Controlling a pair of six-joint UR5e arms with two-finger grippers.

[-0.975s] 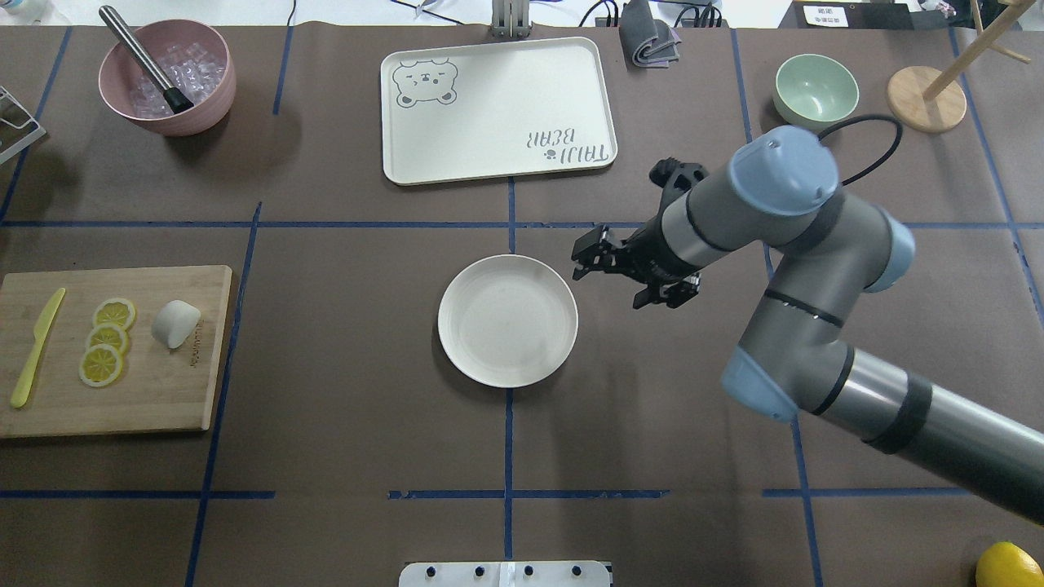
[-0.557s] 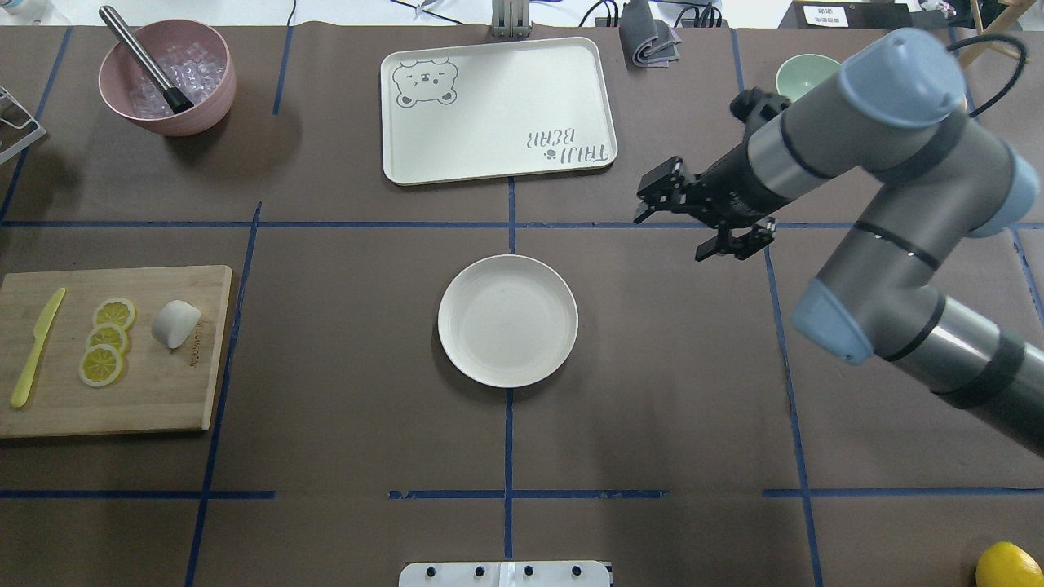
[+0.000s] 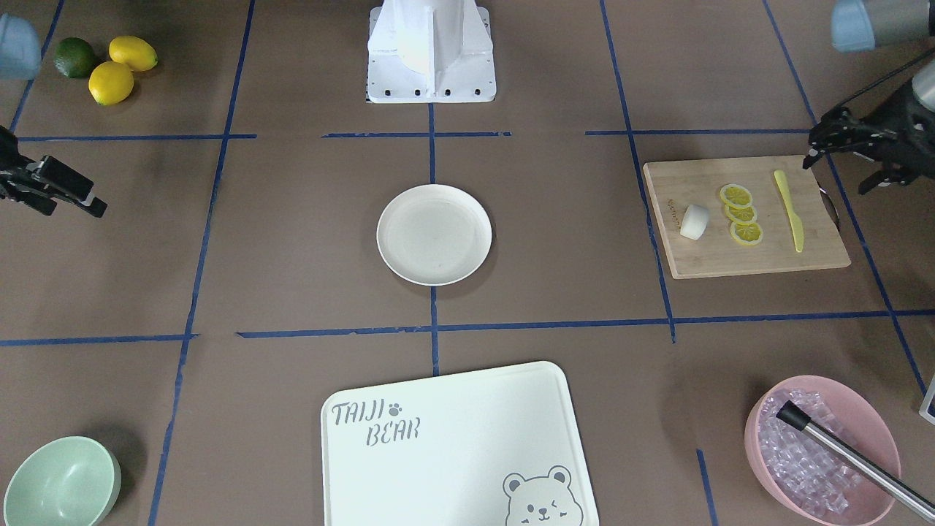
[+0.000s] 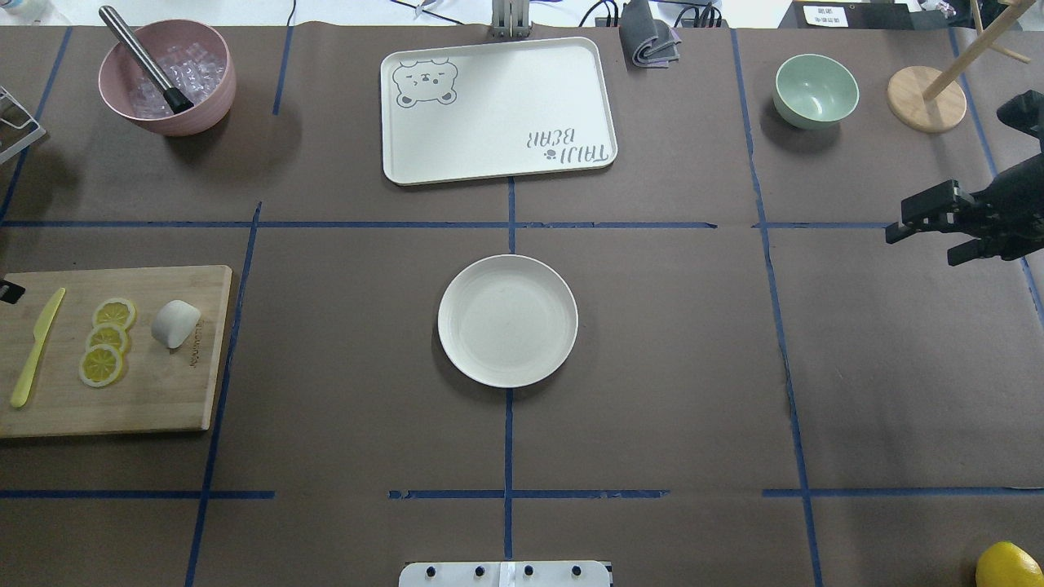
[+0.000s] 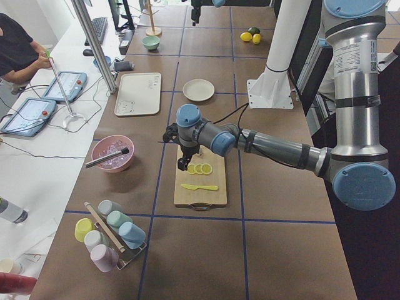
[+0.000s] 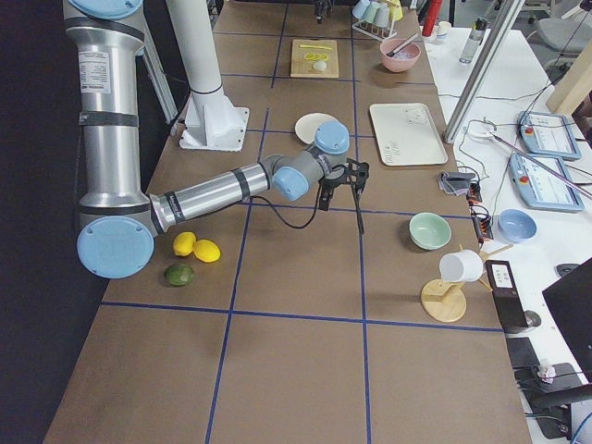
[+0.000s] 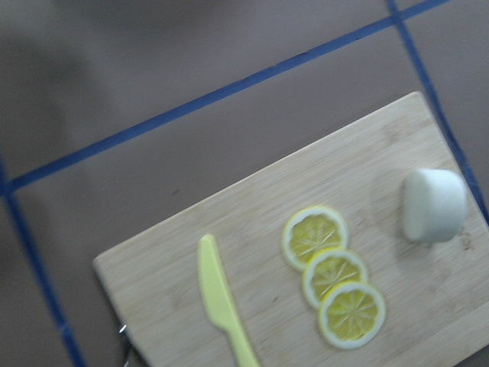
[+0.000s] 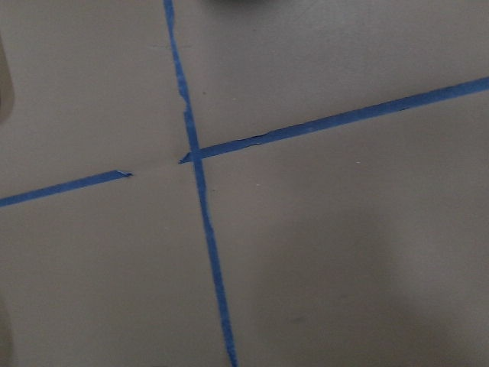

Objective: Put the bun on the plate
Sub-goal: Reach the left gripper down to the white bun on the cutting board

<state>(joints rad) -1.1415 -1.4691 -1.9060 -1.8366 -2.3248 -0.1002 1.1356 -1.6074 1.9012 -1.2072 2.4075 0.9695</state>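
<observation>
The bun is beside the lemon slices on the cutting board. My left gripper should go to the sides of the bun (image 3: 696, 219) (image 7: 433, 208) next and close there.
The bun (image 4: 175, 323), a small smooth white lump, lies on the right part of a wooden cutting board (image 4: 155, 399), beside lemon slices (image 4: 106, 341). It shows too in the left wrist view (image 7: 433, 205) and from the front (image 3: 694, 220). The round cream plate (image 4: 507, 320) sits bare at the table's middle (image 3: 434, 234). My left gripper (image 3: 835, 177) hovers open above the board's outer end, well apart from the bun. My right gripper (image 4: 920, 250) hangs open and holds nothing at the table's far right, far from the plate.
A yellow plastic knife (image 4: 34, 349) lies on the board. At the back stand a bear-printed tray (image 4: 497, 110), a pink bowl of ice with a metal tool (image 4: 167, 77), a mint bowl (image 4: 816, 90) and a wooden stand (image 4: 926, 98). A lemon (image 4: 1010, 564) sits front right.
My right arm has pulled back from beside the plate to the table's right edge, its gripper still open. A tip of the left gripper now shows at the board's left edge.
</observation>
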